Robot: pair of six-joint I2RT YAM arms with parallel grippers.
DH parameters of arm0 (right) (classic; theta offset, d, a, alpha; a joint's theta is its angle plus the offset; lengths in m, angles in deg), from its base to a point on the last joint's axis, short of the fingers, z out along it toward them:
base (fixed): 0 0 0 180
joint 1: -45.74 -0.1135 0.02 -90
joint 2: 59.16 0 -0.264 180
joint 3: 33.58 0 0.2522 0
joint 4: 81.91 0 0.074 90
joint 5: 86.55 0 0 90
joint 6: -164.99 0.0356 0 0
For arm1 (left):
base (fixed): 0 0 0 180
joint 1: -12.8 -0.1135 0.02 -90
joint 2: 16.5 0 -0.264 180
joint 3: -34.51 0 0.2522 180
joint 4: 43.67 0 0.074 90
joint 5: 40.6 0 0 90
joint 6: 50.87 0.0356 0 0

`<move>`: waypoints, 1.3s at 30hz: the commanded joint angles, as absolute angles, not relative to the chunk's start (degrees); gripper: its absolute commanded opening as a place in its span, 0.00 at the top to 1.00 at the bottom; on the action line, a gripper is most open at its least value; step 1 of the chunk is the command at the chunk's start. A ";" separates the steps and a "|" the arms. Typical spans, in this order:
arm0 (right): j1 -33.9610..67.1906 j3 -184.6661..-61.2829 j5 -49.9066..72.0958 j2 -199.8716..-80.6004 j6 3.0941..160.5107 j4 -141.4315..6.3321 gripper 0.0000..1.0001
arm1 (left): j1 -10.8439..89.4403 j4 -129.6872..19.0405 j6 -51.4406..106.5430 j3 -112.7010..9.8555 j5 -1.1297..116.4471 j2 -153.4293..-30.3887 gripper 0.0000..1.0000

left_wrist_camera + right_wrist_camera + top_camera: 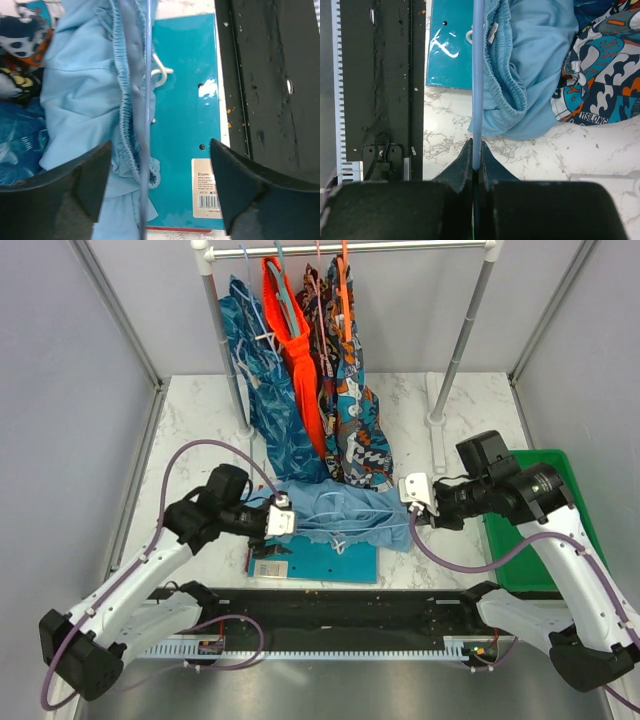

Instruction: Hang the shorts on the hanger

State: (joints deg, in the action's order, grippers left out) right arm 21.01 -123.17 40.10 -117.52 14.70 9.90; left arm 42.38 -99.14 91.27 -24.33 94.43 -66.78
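My right gripper is holding the hanger at one end, so my left gripper needs to keep the hanger steady while my right gripper grips it again nearer the middle [347, 512].
The light sky-blue shorts [335, 512] lie crumpled on the table between my two grippers, partly on a teal folder [320, 562]. In the left wrist view their gathered waistband [120, 90] and a white drawstring [159, 70] show. My right gripper [477, 155] is shut on the thin pale blue wire of the hanger [478, 70], which runs over the edge of the shorts [530, 60]. My left gripper [160, 185] is open, its jaws wide apart around the hanger wire [148, 75] and the waistband. In the top view the left gripper [285, 521] and right gripper [415, 502] face each other.
A clothes rack [225, 340] stands at the back with leafy blue shorts [265, 380], orange shorts [295, 340] and patterned shorts [352, 415] hanging down to the table. A green bin [560, 530] is at the right. A black strip [330, 610] runs along the near edge.
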 commanded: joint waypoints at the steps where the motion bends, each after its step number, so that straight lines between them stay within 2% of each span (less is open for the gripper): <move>1: 19.73 -125.74 41.69 -117.43 14.51 12.46 1.00 | 47.16 -95.58 89.52 -26.36 87.56 -70.37 0.26; 2: 19.47 -125.74 41.43 -117.43 15.13 12.02 1.00 | 47.34 -94.18 86.80 -26.45 86.76 -70.90 0.43; 3: 19.55 -125.56 41.07 -117.34 15.66 11.23 1.00 | 47.34 -92.95 82.59 -26.89 86.05 -71.26 0.52; 4: 19.55 -125.22 40.11 -116.99 16.01 10.79 1.00 | 47.34 -92.15 80.63 -27.06 84.22 -71.95 0.75; 6: 19.38 -124.08 38.97 -116.55 17.24 9.65 1.00 | 47.25 -90.83 74.59 -26.80 81.58 -71.79 0.97; 15: 19.37 -120.38 36.33 -113.82 26.28 2.00 1.00 | 43.57 -87.22 45.50 -26.01 75.25 -71.96 0.98; 20: 19.37 -120.99 36.50 -114.70 29.02 0.33 1.00 | 41.02 -87.48 34.85 -27.85 73.13 -73.98 0.98; 22: 19.38 -120.99 37.03 -114.70 29.72 -0.12 1.00 | 40.40 -87.40 33.60 -28.21 74.17 -74.25 0.98; 24: 19.29 -120.82 37.12 -115.23 29.72 0.06 1.00 | 40.66 -86.17 36.83 -28.47 80.21 -72.68 0.98; 25: 19.29 -121.08 37.29 -115.49 29.90 0.23 0.75 | 40.92 -85.12 38.67 -28.30 81.46 -71.62 0.98; 27: 19.29 -122.75 37.99 -117.15 29.11 1.90 0.40 | 42.50 -84.93 48.59 -28.30 84.27 -69.86 0.98; 28: 19.29 -123.45 39.04 -117.60 28.93 2.34 0.07 | 43.38 -85.63 52.10 -28.56 83.85 -68.81 0.98; 29: 19.29 -124.85 39.75 -117.95 28.93 2.34 0.02 | 44.43 -86.51 58.58 -28.82 83.76 -68.54 0.98; 39: 17.01 -135.23 48.10 -127.70 39.30 -2.40 0.02 | 48.56 -92.67 74.01 -30.93 80.34 -70.90 0.98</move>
State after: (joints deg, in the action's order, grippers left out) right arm 18.76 -131.78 42.24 -124.50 33.54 -0.51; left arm 45.84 -93.52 65.70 -27.50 81.06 -70.11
